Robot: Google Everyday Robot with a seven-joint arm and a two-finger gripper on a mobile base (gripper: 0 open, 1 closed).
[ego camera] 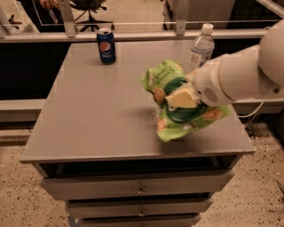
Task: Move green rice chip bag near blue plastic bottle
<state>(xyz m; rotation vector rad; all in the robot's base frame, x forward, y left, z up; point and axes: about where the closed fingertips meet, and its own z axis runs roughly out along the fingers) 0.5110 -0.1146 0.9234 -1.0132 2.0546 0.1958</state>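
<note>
My gripper is to release the green rice chip bag in front of the plastic bottle (222, 107). The bag now hangs just above the grey cabinet top.
The green rice chip bag (177, 117) is crinkled and light green with a dark green circle. It hangs just above the right part of the grey cabinet top (97, 111). My gripper (179, 98) is shut on the bag's middle, with a pale finger showing across it. The plastic bottle (199, 48), clear with a white cap and pale label, stands upright at the back right, just behind the bag's top edge. My white arm (239, 75) comes in from the right.
A blue Pepsi can (106, 45) stands at the back left of the top. A metal rail (133, 34) runs behind the cabinet. Drawers (137, 188) sit below the front edge. An office chair (88, 9) is beyond the rail.
</note>
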